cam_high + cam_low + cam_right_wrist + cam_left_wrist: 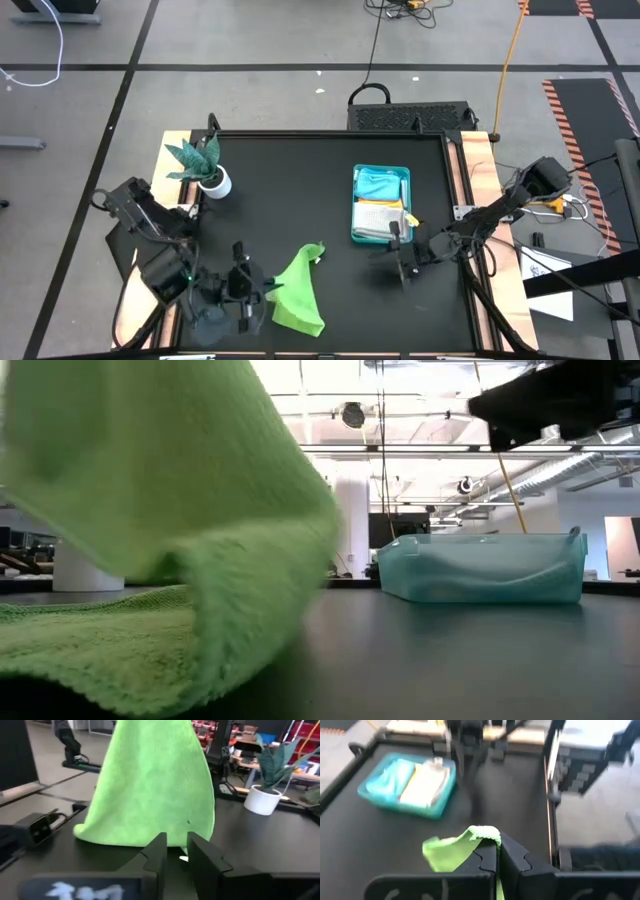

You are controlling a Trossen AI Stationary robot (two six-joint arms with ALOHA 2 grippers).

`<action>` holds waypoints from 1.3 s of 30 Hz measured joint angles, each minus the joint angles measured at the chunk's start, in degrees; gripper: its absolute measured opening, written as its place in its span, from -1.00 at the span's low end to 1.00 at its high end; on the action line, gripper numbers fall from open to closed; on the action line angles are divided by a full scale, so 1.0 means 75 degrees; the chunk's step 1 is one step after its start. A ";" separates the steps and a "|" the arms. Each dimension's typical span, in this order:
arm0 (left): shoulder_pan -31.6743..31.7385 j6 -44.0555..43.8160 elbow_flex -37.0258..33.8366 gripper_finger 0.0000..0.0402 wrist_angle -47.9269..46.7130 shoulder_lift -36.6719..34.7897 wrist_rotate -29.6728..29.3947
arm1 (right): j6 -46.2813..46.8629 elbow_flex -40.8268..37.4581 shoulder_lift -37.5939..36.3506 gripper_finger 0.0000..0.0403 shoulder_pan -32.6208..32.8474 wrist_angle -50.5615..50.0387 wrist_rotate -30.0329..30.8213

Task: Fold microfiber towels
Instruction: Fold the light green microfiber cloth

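The lime green towel hangs slack and bunched from my left gripper; I will lay it down, then take the towel's edge (317, 257) by its white tag before folding.
A lime green towel (298, 295) lies partly on the black table near its front edge, with one part raised like a tent (155, 780). My left gripper (498, 852), near the table's front left (262, 290), is shut on it. My right gripper (176, 845) stands to the right of the towel (398, 262), level, its fingers a little apart with nothing between them. In the low view the raised cloth (170, 470) fills the left side. Its lower part (90, 650) rests on the table. My left gripper pinches a bunched bit of the lime green towel's edge (482, 836) between its two fingers, coming from the table's left and slanting down. The cloth hangs slack below the fingers, and its lower edge (125, 837) lies on the table.
A teal tray (381, 170) right of centre holds a turquoise-blue towel (380, 186) and a white-grey one (372, 218). A small green plant in a white pot (212, 182) stands at the far left. Bare black table lies between the towel and the tray.
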 joint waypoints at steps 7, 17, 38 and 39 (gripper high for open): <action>0.1348 0.2514 0.0006 -0.98 0.3150 -0.0541 0.1150 | -0.0321 0.0177 0.0509 -0.48 -0.0299 0.0654 0.0023; 0.1931 0.3462 0.0029 -0.97 0.3673 -0.1640 0.2419 | -0.0323 0.0141 -0.0025 -0.45 -0.0149 -0.0178 0.0057; -0.0471 -0.5766 -0.4761 -0.89 0.0031 -0.1725 0.3336 | 0.0293 0.0505 0.0427 -0.45 -0.0152 -0.0546 -0.0246; -0.0504 -0.5781 -0.4759 -0.86 0.0052 -0.1727 0.3576 | 0.0252 0.0586 0.0491 -0.45 -0.0149 -0.0537 -0.0279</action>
